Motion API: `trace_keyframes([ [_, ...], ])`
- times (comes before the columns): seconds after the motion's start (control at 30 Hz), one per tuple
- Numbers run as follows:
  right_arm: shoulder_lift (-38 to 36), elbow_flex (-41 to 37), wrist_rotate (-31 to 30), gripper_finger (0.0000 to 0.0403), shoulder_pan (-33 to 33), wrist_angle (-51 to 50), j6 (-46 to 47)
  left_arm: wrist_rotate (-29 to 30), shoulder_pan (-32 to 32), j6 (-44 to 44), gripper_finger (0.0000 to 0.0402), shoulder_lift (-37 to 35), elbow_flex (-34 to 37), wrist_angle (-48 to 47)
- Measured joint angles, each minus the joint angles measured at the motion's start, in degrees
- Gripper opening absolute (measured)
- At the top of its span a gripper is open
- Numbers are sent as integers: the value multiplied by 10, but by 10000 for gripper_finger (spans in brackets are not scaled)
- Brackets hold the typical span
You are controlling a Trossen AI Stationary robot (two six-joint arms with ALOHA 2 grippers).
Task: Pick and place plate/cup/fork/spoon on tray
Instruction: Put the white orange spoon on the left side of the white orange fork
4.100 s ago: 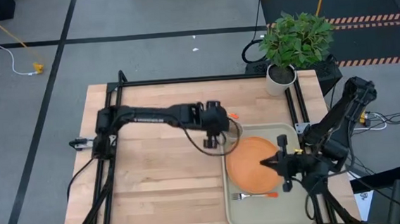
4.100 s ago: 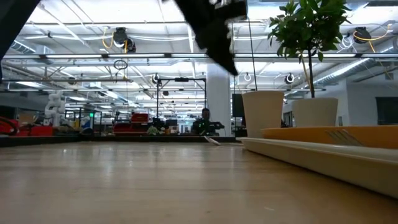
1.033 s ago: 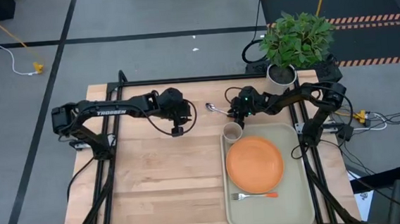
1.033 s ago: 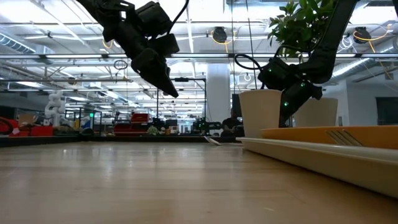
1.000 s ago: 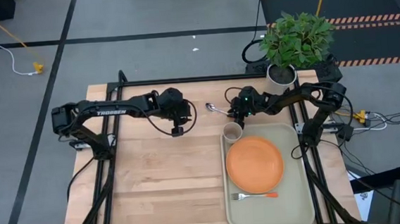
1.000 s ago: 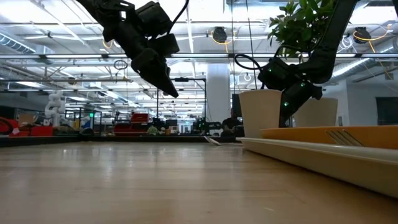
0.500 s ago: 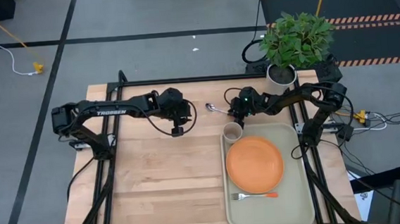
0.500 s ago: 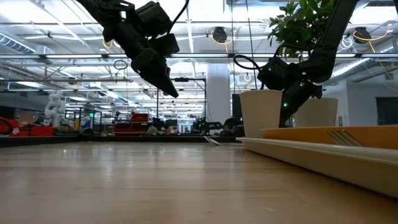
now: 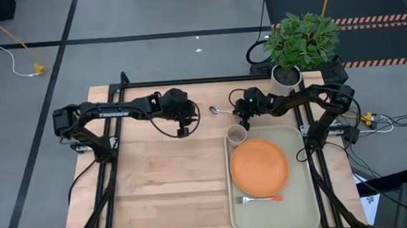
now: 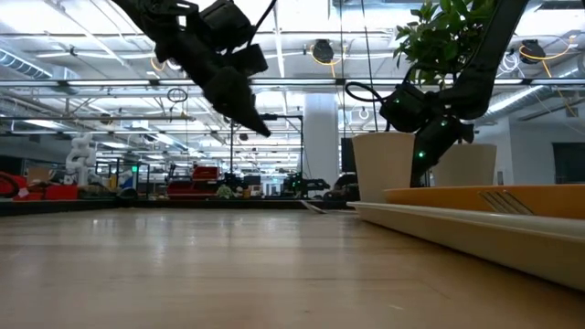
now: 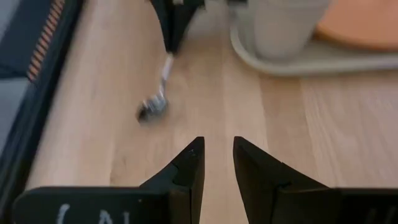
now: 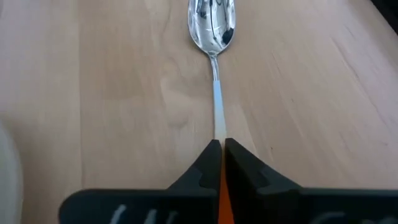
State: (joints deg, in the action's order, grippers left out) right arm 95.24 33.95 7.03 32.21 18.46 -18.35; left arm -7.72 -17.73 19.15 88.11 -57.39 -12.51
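Next, my right gripper opens and takes the handle nearer the spoon's bowl (image 12: 217, 99), as it is pinching the spoon's handle close to its orange end, far from the bowl.
The silver spoon (image 9: 217, 110) lies near the table's far edge, left of the tray's far left corner, bowl (image 12: 212, 25) toward the left. My right gripper (image 9: 238, 112) is shut on its handle. My left gripper (image 9: 182, 132) hangs empty over bare wood left of the spoon, fingers a little apart (image 11: 217, 163). The pale tray (image 9: 306, 193) holds the orange plate (image 9: 259, 166), the tan cup (image 9: 236, 135) upright in its far left corner, and the fork (image 9: 260, 198) at its near end. My right gripper pinches the spoon's handle (image 12: 217, 134) between its two fingers, where the silver shaft meets the orange end (image 12: 220, 186). The fingers slant down from the table's right and lie along the handle. Whether the bowl rests on the wood, I cannot tell.
A white pot with a green plant (image 9: 287, 76) stands at the far right corner, just behind my right arm. Black frame rails (image 9: 208, 80) run along the far edge and the sides. Bare wood (image 9: 165, 188) stretches left of the tray.
My left gripper has shifted slightly toward the table's right. My right gripper has stayed at the spoon's handle.
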Motion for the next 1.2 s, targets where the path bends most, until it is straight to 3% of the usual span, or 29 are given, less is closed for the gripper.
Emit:
trace_keyframes([
  [0.4, -37, -2, 19, 1, 0, -29, -29, 2, 32, 6, 88, 90, 0, 163],
  [0.63, -43, -2, 40, 5, 0, -15, -22, 2, 27, 4, 88, 96, 0, 174],
  [0.77, -43, -2, 79, 27, 5, 28, -4, 2, 27, 4, 88, 96, 0, 176],
  [1.2, 13, -1, 113, 87, 11, 84, 12, 2, 28, 2, 88, 96, 0, 187],
])
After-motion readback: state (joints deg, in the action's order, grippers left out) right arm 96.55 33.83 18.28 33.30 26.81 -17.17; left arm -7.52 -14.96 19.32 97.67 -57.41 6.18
